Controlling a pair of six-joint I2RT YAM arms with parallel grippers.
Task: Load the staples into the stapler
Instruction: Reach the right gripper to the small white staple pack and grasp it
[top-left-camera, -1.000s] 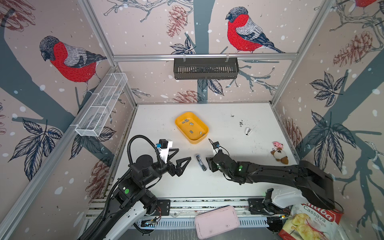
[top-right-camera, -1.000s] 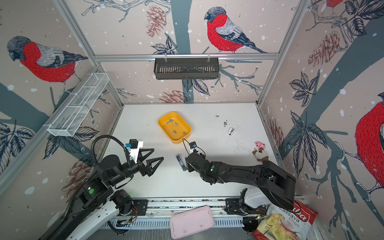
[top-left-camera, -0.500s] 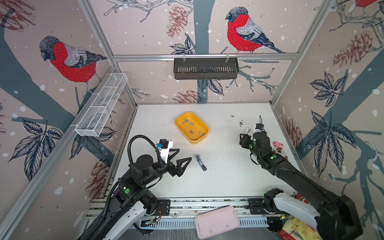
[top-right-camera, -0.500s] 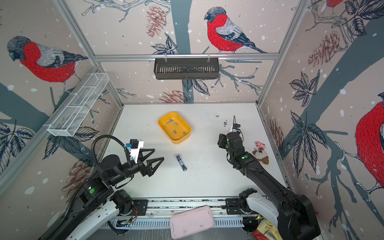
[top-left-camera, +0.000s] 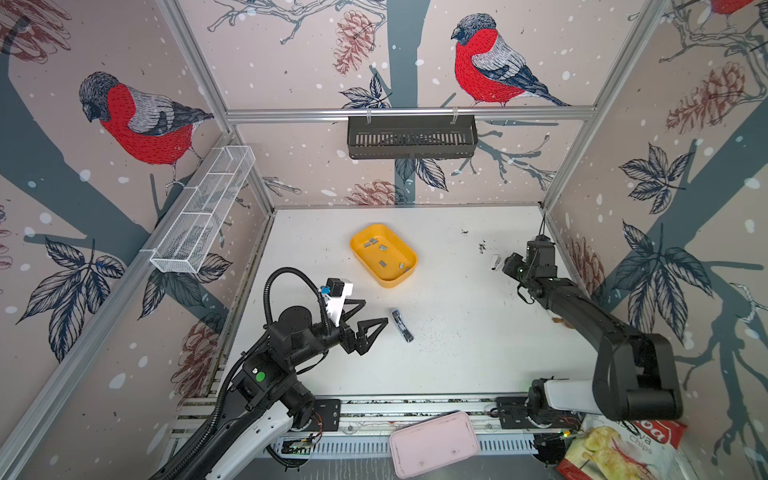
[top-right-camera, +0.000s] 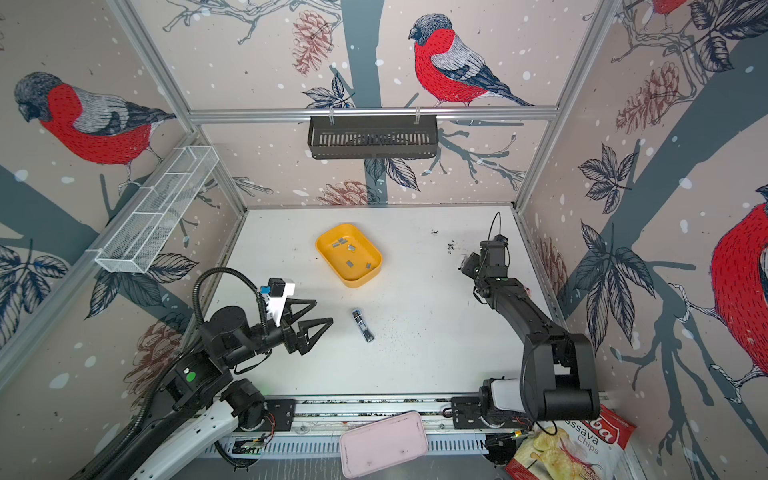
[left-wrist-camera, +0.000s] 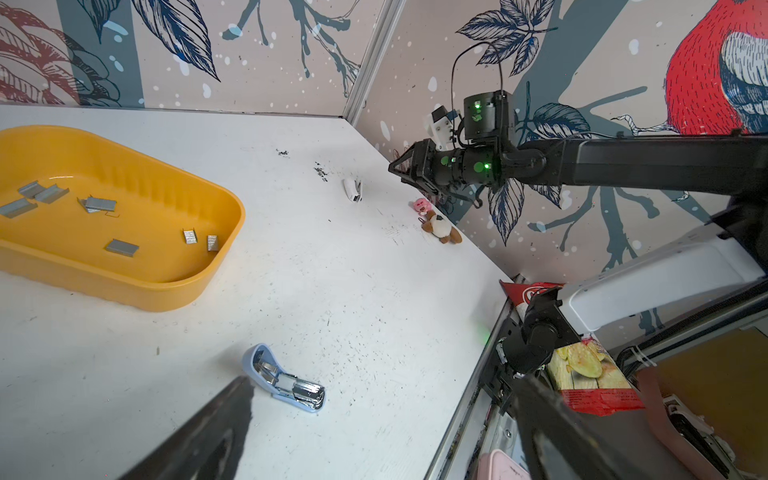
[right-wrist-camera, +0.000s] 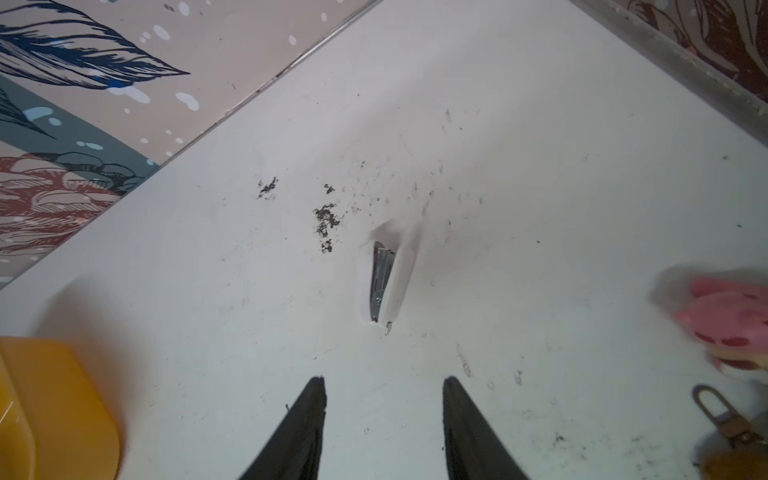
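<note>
I need to close my left gripper on the white stapler's body (left-wrist-camera: 352, 189), because my right gripper needs to bring the white stapler over and pass it across.
Several grey staples (top-left-camera: 382, 249) (top-right-camera: 351, 248) (left-wrist-camera: 99, 203) lie loose in a yellow tray (top-left-camera: 361, 232) (top-right-camera: 332, 230) (left-wrist-camera: 124, 291). A blue stapler (top-left-camera: 402, 325) (top-right-camera: 362, 325) (left-wrist-camera: 286, 382) lies flipped open at mid-table, its metal channel up. My left gripper (top-left-camera: 376, 311) (top-right-camera: 324, 310) (left-wrist-camera: 382, 382) hovers just left of it, open and empty. A white stapler (top-left-camera: 495, 262) (left-wrist-camera: 353, 190) (right-wrist-camera: 388, 282) lies on its side at the back right. My right gripper (top-left-camera: 505, 266) (top-right-camera: 465, 268) (right-wrist-camera: 384, 379) points at it from a short way off, half closed with nothing between its fingers.
Pink and brown plush keychains (left-wrist-camera: 440, 226) (right-wrist-camera: 731, 316) lie by the right wall. Black specks (right-wrist-camera: 326, 220) dot the table beyond the white stapler. A pink lid (top-left-camera: 434, 442) and a chip bag (top-left-camera: 615, 449) sit off the front edge. A black basket (top-left-camera: 411, 136) and a wire rack (top-left-camera: 203, 212) hang on the walls.
My right arm has swung from beside the blue stapler at mid-table to the back right, facing the white stapler, and its jaws have narrowed somewhat. The left arm has moved slightly to the right.
</note>
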